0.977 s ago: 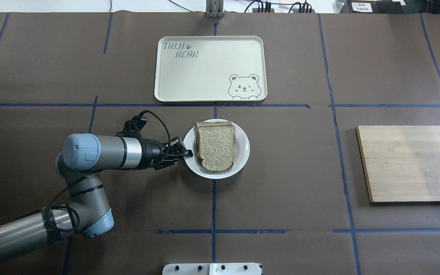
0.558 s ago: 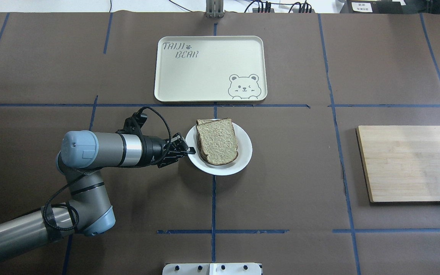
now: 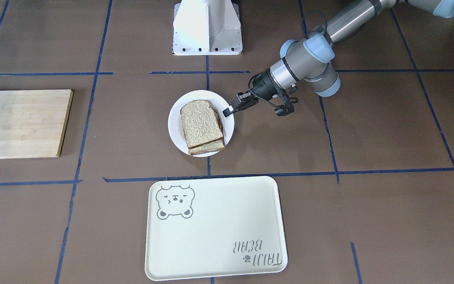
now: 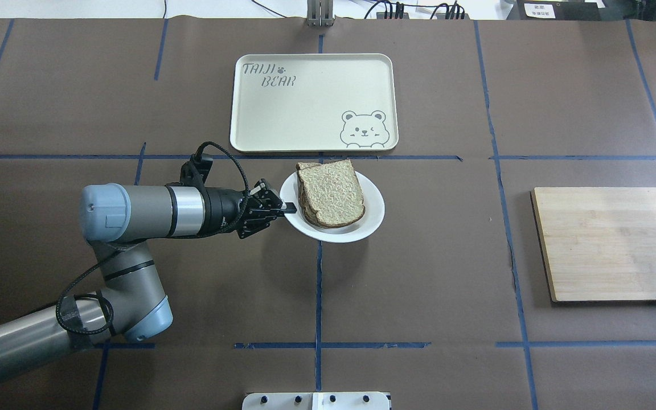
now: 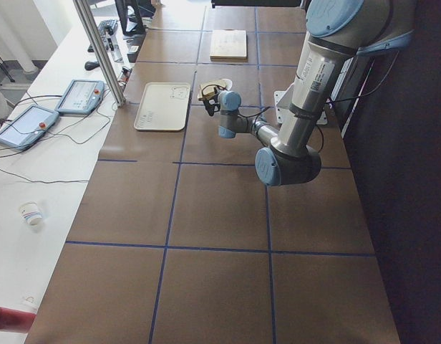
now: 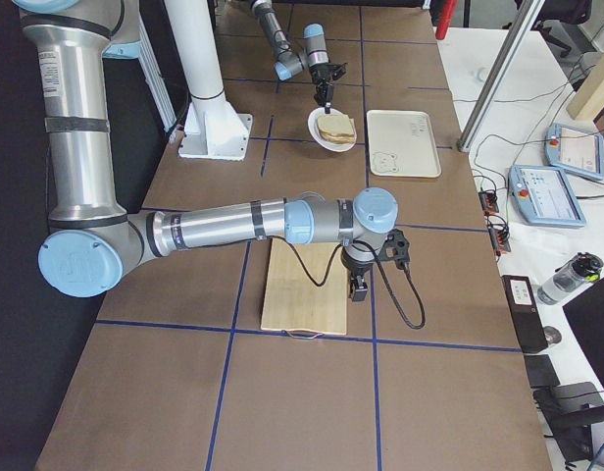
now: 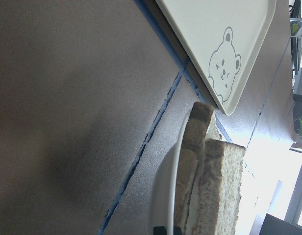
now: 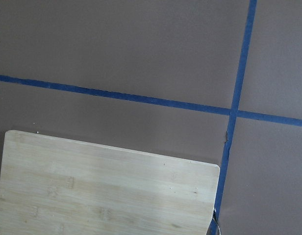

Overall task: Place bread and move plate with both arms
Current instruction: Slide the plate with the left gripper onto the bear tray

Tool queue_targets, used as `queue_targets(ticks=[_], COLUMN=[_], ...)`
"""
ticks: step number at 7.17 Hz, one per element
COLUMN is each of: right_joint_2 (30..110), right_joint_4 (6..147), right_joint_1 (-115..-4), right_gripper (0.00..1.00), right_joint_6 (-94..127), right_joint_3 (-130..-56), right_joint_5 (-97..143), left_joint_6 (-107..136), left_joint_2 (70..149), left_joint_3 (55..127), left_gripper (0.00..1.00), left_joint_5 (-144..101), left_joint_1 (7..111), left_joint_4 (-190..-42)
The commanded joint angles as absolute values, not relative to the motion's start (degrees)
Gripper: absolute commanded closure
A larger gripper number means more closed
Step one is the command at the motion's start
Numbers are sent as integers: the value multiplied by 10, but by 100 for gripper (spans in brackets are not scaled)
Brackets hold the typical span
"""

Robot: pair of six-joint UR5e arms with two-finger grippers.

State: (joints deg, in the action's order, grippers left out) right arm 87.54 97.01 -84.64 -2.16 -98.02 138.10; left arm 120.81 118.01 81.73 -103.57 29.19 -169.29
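Observation:
My left gripper will release the white plate on the cream tray (image 3: 212, 220) (image 7: 221, 7) between the bear face and the lettering.
A small white plate (image 4: 365, 226) bears two stacked slices of speckled bread (image 4: 331, 193), the top one plain. It sits just short of the cream tray's near edge. My left gripper (image 4: 289, 208) is shut on the plate's left rim and seems to hold it slightly above the table. In the front-facing view the gripper (image 3: 227, 111) pinches the plate (image 3: 175, 118) beside the bread (image 3: 198, 122). The left wrist view shows the plate rim (image 7: 165, 196) and the bread (image 7: 224, 186) edge-on. My right gripper (image 6: 359, 289) hangs over the wooden board; I cannot tell whether it is open or shut.
A cream bear tray (image 4: 311, 102) lies just beyond the plate. A wooden board (image 4: 613, 242) lies at the right. The white pedestal base (image 3: 206, 27) stands at the robot's side of the table. Blue tape lines cross the brown table cover.
My left gripper has carried the plate with the bread away from the robot and slightly right, toward the tray's near edge. The bread has turned a little with the plate.

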Motion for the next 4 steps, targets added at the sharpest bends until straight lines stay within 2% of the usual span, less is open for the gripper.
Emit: queue_targets(ticks=[1, 2, 3, 4], right_joint_2=[875, 875, 876, 876], right_joint_4=[969, 969, 969, 969], right_joint_1=[-852, -855, -855, -855], right_gripper=[0, 0, 0, 0], right_joint_6=[-22, -22, -22, -22], right_joint_3=[-981, -981, -981, -981], right_joint_5=[1381, 1381, 1380, 1378], left_joint_6=[1231, 1231, 1230, 1229], left_joint_2=[1200, 1204, 1242, 1300], left_joint_3=[812, 806, 751, 665], left_gripper=[100, 100, 100, 100], left_joint_5=[-976, -941, -920, -914], left_joint_1=[294, 299, 311, 331], left_joint_4=[-1713, -1713, -1715, -1715])
